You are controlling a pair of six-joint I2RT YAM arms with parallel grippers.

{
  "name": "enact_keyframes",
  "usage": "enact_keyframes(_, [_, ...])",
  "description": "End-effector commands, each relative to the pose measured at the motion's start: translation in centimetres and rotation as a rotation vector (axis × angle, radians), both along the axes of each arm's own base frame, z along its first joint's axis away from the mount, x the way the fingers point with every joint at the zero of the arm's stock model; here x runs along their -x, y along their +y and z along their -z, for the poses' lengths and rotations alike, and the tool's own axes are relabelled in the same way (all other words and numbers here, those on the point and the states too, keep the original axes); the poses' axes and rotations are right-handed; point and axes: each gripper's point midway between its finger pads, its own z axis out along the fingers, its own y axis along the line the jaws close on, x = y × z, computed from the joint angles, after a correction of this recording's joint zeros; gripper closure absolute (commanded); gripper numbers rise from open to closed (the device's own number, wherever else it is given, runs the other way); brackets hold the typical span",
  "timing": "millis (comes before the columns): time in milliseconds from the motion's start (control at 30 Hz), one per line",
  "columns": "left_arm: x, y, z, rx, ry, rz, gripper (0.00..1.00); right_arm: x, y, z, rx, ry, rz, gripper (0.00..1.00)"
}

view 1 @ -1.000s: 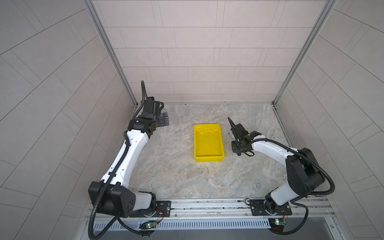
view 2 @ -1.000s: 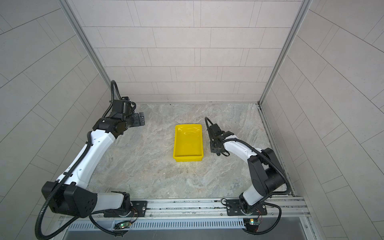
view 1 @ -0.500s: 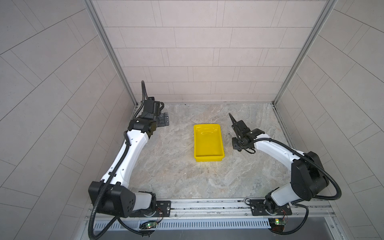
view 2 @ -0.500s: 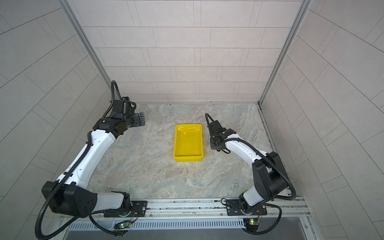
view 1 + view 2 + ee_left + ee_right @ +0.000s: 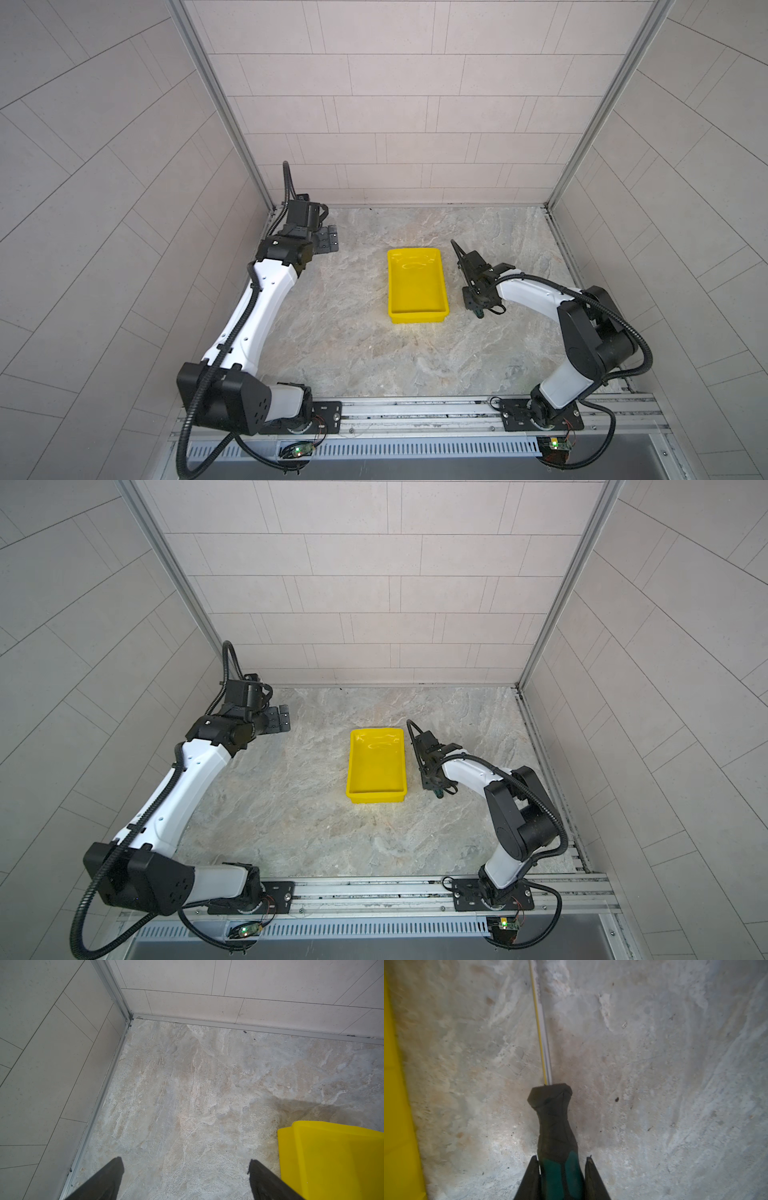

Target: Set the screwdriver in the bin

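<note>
I hold the screwdriver far back on the handle's green part in my right gripper, so next I open and grab the black neck [image 5: 553, 1112] by the screwdriver's shaft before lifting.
The yellow bin [image 5: 417, 318] [image 5: 376, 796] lies mid-table with nothing in it. Just right of it, my right gripper [image 5: 468, 286] [image 5: 424, 766] is shut on the screwdriver [image 5: 458, 254] [image 5: 412, 735]. In the right wrist view its jaws [image 5: 561, 1158] clamp the green and black handle [image 5: 554, 1126]. The thin shaft points ahead toward the back wall, parallel to the bin's long side [image 5: 396, 1105]. My left gripper [image 5: 328, 243] [image 5: 279, 721] hovers open and holds nothing near the back left corner [image 5: 186, 1160], with a bin corner [image 5: 332, 1157] to one side.
Tiled walls [image 5: 395, 124] close the back and both sides of the marble tabletop [image 5: 353, 353]. A metal rail [image 5: 415, 409] with both arm bases runs along the front edge.
My right gripper has shifted slightly with the screwdriver held, ending a little closer to the bin's right side. The left arm has not moved.
</note>
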Motion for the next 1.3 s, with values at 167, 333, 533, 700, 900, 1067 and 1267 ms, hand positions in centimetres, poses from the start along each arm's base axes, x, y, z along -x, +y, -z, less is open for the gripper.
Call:
enact_keyframes(167, [0.2,0.1,-0.6,-0.003,-0.018,-0.003,0.00,-1.5,0.2,0.1,0.027,-0.001,-0.015,0.72])
enact_keyframes(333, [0.3,0.3,-0.9,-0.009,-0.030,-0.009,0.00,-2.8,1.0,0.2,0.009,-0.002,-0.017,0.64])
enact_keyframes(533, [0.4,0.3,-1.0,-0.012,-0.032,-0.011,0.00,-3.6,1.4,1.1,0.014,0.020,-0.021,0.62])
enact_keyframes(700, [0.5,0.5,-1.1,-0.021,-0.034,-0.015,0.00,-3.5,1.3,2.0,0.010,0.032,-0.020,0.76])
enact_keyframes(900, [0.5,0.6,-1.2,-0.023,-0.036,-0.017,0.00,-3.1,1.1,2.5,0.001,0.038,-0.015,0.93])
enact_keyframes(1067, [0.5,0.6,-1.2,-0.024,-0.038,-0.019,0.00,-2.9,0.6,1.1,0.007,0.013,-0.018,1.00])
enact_keyframes(1267, [0.6,0.6,-1.3,-0.026,-0.041,-0.019,0.00,-3.1,0.1,-1.7,0.011,-0.029,-0.031,1.00])
